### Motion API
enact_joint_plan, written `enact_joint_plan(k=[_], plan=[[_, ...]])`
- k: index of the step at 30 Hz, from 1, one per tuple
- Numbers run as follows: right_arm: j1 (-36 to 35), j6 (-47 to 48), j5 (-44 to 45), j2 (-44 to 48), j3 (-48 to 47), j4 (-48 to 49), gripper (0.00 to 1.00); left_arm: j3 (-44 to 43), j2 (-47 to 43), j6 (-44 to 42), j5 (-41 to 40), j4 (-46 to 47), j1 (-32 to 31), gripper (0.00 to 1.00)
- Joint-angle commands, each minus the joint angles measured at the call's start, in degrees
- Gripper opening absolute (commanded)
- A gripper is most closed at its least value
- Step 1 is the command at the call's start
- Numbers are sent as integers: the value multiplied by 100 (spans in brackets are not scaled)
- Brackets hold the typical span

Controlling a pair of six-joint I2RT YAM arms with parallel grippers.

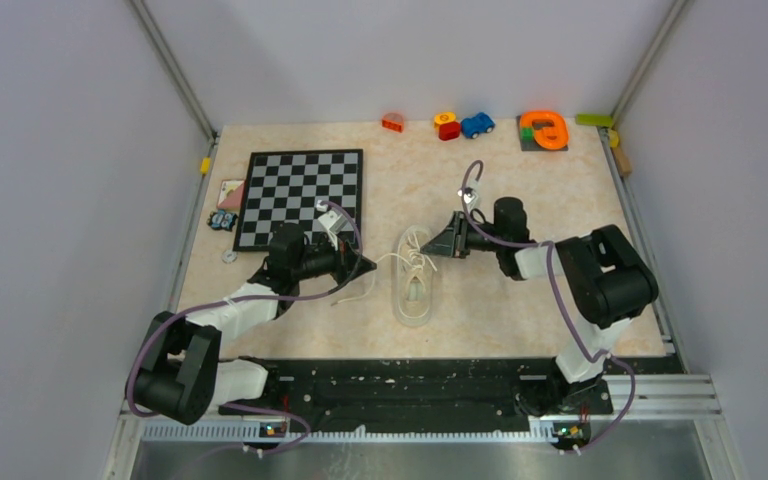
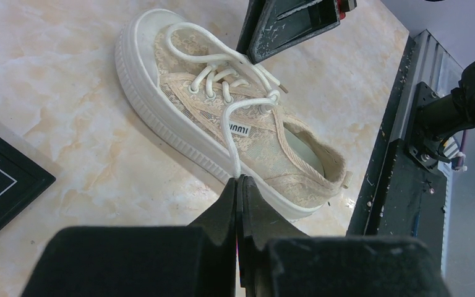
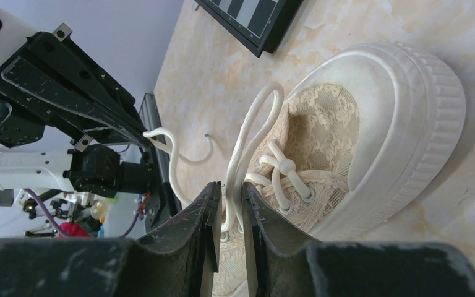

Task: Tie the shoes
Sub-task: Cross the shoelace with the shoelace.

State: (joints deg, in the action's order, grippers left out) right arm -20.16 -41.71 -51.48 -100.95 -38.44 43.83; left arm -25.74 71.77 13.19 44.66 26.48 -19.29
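The parts of the lace loop lie loose between my right gripper's open fingers. I need to pinch both parts of the loop (image 3: 232, 193) together before my left gripper crosses its lace with them.
A cream low-top sneaker (image 1: 415, 300) lies mid-table, toe away from the arms; it also shows in the left wrist view (image 2: 142, 43) and the right wrist view (image 3: 402, 105). My left gripper (image 1: 365, 267) is left of the shoe, shut (image 2: 240, 179) on one white lace end (image 2: 227, 124) pulled out sideways from the knot. My right gripper (image 1: 438, 245) is at the shoe's far right, its fingers (image 3: 229, 185) open narrowly around a long lace loop (image 3: 253, 124) that rises from the eyelets. The other arm's gripper shows in each wrist view.
A chessboard (image 1: 300, 198) lies at the back left, with small items (image 1: 225, 220) beside it. Toys line the far edge: a red block (image 1: 393, 122), a blue car (image 1: 477, 124), an orange ring piece (image 1: 544, 130). The black base rail (image 1: 410, 380) runs along the near edge.
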Motion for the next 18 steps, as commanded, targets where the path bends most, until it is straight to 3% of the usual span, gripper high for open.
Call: enact_joint_plan(k=[1,18], plan=[[-98,174,7,-122,-265,24,21,-178,19,-71,117,206,4,0],[-168,158,-71,-245,-379,-48,18,-204,39,-97,113,167,4,0]])
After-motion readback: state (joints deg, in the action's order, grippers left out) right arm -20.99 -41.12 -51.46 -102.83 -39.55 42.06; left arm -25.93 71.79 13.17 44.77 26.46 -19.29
